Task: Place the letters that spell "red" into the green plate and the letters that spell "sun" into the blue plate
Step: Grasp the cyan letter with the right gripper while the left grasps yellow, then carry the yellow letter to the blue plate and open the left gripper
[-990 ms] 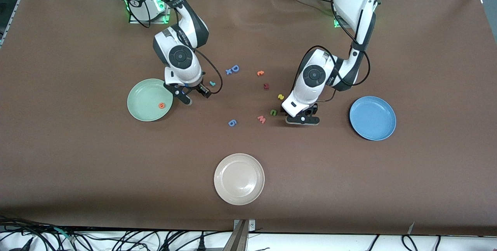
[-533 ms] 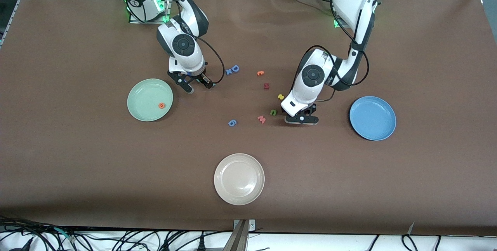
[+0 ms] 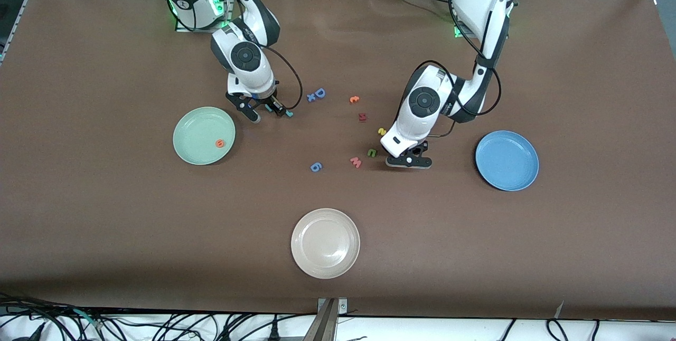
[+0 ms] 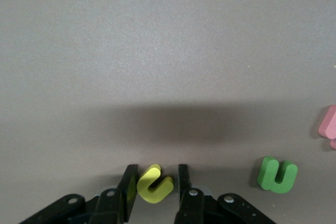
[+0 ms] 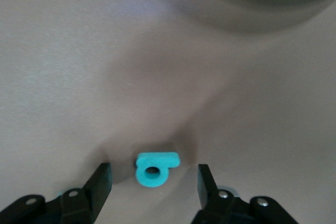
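Note:
The robot's left gripper should release the yellow u in the blue plate's half nearer the front camera [image 3: 507, 177].
My left gripper [image 3: 409, 162] is down on the table between the green n [image 3: 372, 153] and the blue plate [image 3: 507, 160]. Its jaws are drawn in on the yellow u [image 4: 155, 184], one finger touching and the other a sliver off. The u still lies flat. The yellow s [image 3: 382, 131] lies close by. My right gripper [image 3: 268, 113] stands open and low beside the green plate [image 3: 190, 140], with the teal d [image 5: 149, 174] flat between its fingers, untouched. The teal r [image 3: 289, 114] lies just outside one finger. The orange e [image 3: 219, 143] rests in the green plate.
A pink w [image 3: 356, 161] lies beside the n. Mid-table lie a blue 6 [image 3: 316, 167], a blue D with a small x [image 3: 317, 94], an orange letter [image 3: 354, 99] and a dark red letter [image 3: 362, 116]. An off-white plate [image 3: 325, 243] sits nearest the front camera.
My right gripper left the green plate's rim, moved toward the teal letters and came down around the d. My left gripper stayed put while its jaws closed in on the u.

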You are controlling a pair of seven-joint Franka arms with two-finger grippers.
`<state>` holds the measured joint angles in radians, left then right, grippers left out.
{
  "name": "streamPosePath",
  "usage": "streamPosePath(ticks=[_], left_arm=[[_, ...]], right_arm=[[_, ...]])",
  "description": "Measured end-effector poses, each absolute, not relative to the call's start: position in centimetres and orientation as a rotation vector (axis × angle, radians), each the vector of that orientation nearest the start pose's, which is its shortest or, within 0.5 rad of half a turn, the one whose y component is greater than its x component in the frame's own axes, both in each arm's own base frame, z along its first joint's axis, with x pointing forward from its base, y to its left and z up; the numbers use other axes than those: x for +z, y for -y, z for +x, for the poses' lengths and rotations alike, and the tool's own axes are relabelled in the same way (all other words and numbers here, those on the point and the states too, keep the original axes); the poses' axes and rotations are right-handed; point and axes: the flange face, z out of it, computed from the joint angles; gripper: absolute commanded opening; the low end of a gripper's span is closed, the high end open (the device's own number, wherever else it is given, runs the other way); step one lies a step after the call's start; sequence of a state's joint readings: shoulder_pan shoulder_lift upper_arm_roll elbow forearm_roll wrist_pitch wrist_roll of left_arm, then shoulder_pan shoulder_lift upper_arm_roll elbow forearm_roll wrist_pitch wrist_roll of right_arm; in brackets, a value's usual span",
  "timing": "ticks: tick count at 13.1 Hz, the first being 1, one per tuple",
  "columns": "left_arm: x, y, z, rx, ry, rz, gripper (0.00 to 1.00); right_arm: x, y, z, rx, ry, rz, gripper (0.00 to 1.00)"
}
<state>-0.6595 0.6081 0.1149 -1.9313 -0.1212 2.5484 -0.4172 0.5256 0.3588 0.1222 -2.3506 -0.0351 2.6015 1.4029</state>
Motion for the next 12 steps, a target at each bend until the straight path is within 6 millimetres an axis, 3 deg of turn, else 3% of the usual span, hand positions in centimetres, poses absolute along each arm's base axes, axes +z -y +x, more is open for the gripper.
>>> streamPosePath(ticks=[3,4,8,10,12], left_arm=[[17.2,32.4,53.3,-0.020,-0.077,-3.151,0.26],[17.2,32.4,53.3,-0.020,-0.076,-3.151,0.24],[17.9,31.8,54.0,0.087,-0.084,-3.118,0.24],[20.1,30.4,56.1,0.173,-0.101,-3.099,0.24],[22.5,28.1,58.5,0.225,-0.130,-3.096,0.24]], right_arm=[[17.3,-30.6,39.8,0.111,-1.144,-2.992,0.23],[17.4,-30.6,39.8,0.107,-1.144,-2.988,0.19],[17.8,-30.3,40.2,0.097,-1.153,-2.980,0.15],[19.0,-29.8,41.2,0.067,-1.152,-2.966,0.15],[20.9,-28.1,42.8,0.064,-1.114,-3.003,0.15]])
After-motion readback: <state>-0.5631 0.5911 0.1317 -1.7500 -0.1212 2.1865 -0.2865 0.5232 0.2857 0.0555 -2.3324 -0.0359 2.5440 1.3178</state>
